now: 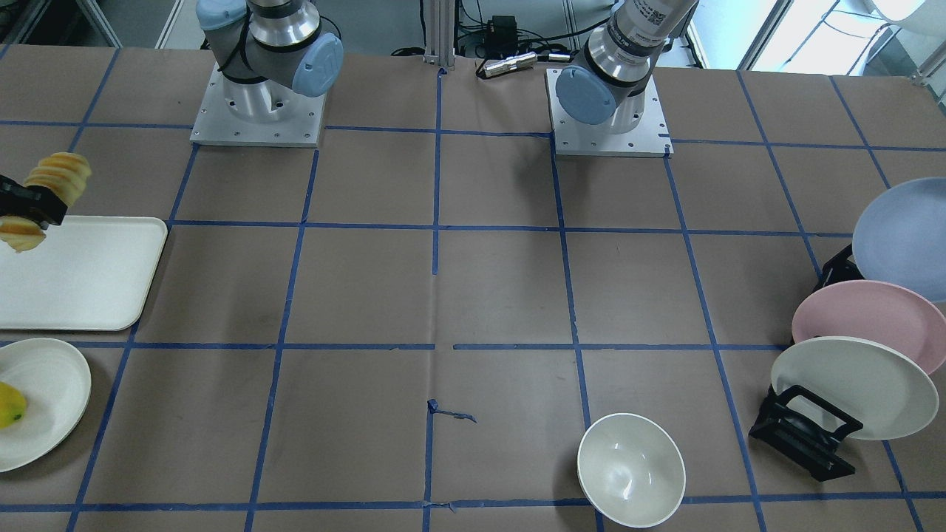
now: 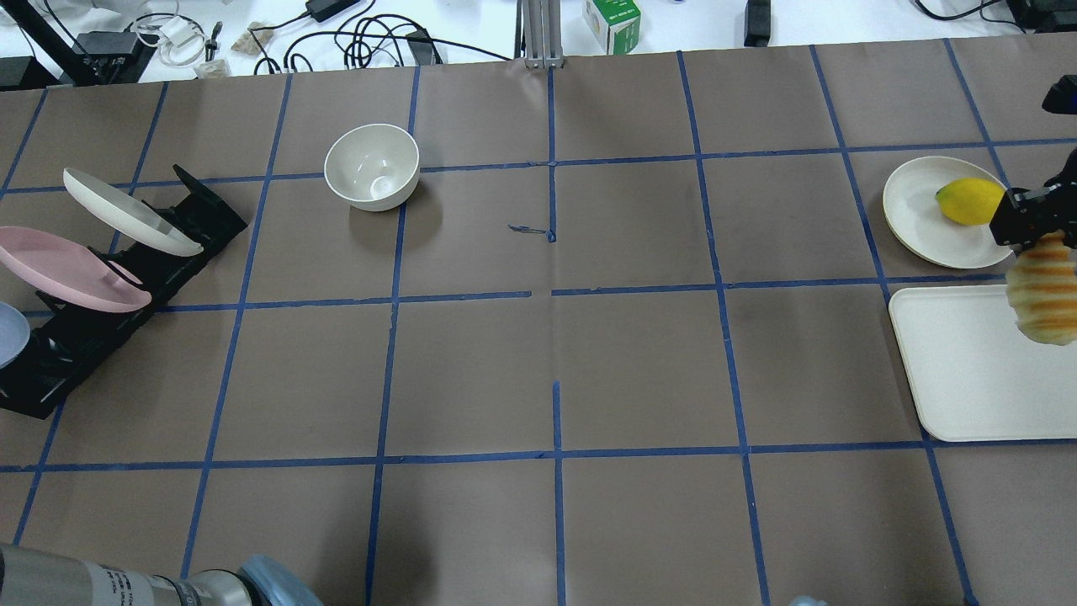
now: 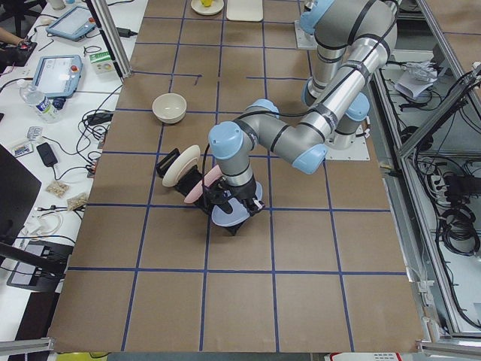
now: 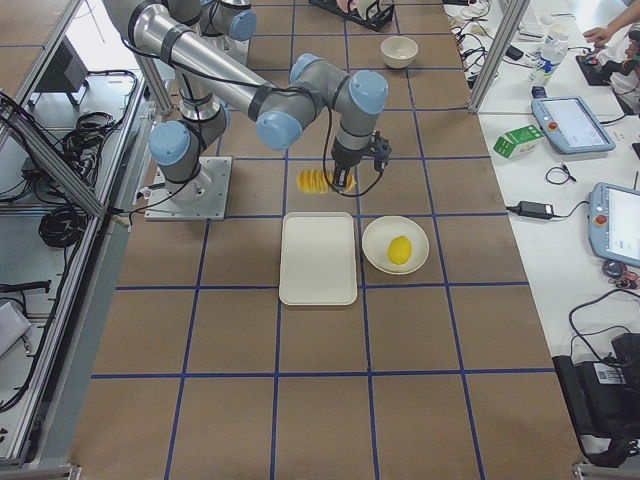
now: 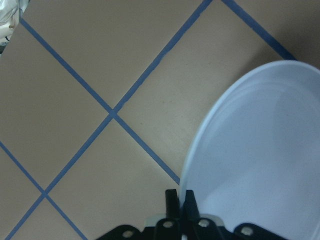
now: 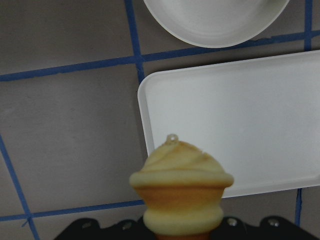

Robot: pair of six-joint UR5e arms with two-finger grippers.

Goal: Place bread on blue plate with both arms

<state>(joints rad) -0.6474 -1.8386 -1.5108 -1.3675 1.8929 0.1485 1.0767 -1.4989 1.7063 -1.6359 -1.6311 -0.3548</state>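
Observation:
The robot's left gripper will release the blue plate, now tilted at the end of the black rack, on the gap in the blue tape line (image 1: 440, 334), behind the frayed end of the tape.
The bread (image 1: 60, 176) is a ridged orange and pale yellow loaf. My right gripper (image 1: 26, 208) is shut on its middle and holds it in the air over the far edge of the white tray (image 1: 89, 281). The bread also shows in the overhead view (image 2: 1043, 290) and the right wrist view (image 6: 181, 192). The blue plate (image 1: 905, 236) is held tilted in the air above the end of the black rack (image 1: 805, 436). In the left wrist view my left gripper (image 5: 181, 197) is shut on the blue plate's (image 5: 260, 160) rim.
A pink plate (image 1: 865, 318) and a white plate (image 1: 850, 384) lean in the rack. A white bowl (image 1: 630, 469) sits near the front edge. A small white plate (image 1: 44, 399) with a yellow-green fruit (image 1: 10, 406) lies beside the tray.

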